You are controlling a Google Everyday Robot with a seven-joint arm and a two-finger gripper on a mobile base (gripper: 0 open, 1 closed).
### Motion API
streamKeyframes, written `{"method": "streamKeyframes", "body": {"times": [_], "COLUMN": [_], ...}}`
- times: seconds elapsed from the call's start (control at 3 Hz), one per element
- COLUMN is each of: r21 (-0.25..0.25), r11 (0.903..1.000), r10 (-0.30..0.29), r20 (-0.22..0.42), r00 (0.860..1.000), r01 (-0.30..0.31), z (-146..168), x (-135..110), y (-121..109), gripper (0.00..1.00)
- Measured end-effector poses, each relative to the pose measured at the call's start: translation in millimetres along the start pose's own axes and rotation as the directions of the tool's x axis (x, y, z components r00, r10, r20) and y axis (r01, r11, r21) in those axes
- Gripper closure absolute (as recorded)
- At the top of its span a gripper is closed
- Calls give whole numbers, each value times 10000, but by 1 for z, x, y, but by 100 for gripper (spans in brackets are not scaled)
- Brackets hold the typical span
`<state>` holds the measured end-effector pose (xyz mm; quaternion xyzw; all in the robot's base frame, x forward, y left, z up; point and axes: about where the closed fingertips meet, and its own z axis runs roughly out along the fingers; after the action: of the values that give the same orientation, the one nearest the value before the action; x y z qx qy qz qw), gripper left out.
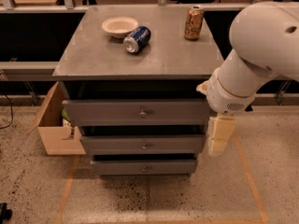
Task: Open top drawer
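My gripper will close on the top edge of the top drawer's front (168, 101), between the drawer's round knob and the end closest to my arm.
The top drawer (107, 112) is the widest of three grey drawers under a grey cabinet top. Its flat front carries one small round metal knob (143, 113) at the centre. The front stands slightly forward of the dark gap beneath the top. My gripper (219, 136) hangs cream-coloured below the large white arm (254, 55), just off the right end of the top drawer and level with the middle drawer. It is well to the right of the knob and holds nothing that I can see.
On the cabinet top (93, 55) stand a cream bowl (120, 26), a blue can on its side (137, 39) and an upright gold can (194, 22). Two narrower drawers (142, 145) lie below. An open cardboard box (53, 125) sits on the floor at left.
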<state>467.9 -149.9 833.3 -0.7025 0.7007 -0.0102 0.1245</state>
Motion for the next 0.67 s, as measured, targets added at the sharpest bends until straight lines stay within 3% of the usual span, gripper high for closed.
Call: {"method": "streamKeyframes", "body": {"times": [0.33,0.67], "r21": [-705,-740], "r11": [9968,9966], "r10": [-347,-346], "r20": [347,357], "r00": [9988,9988], "r01": [371,372], "z": [28,30], "x": [-8,-8], "y": [4,4], "gripper": [0,0]}}
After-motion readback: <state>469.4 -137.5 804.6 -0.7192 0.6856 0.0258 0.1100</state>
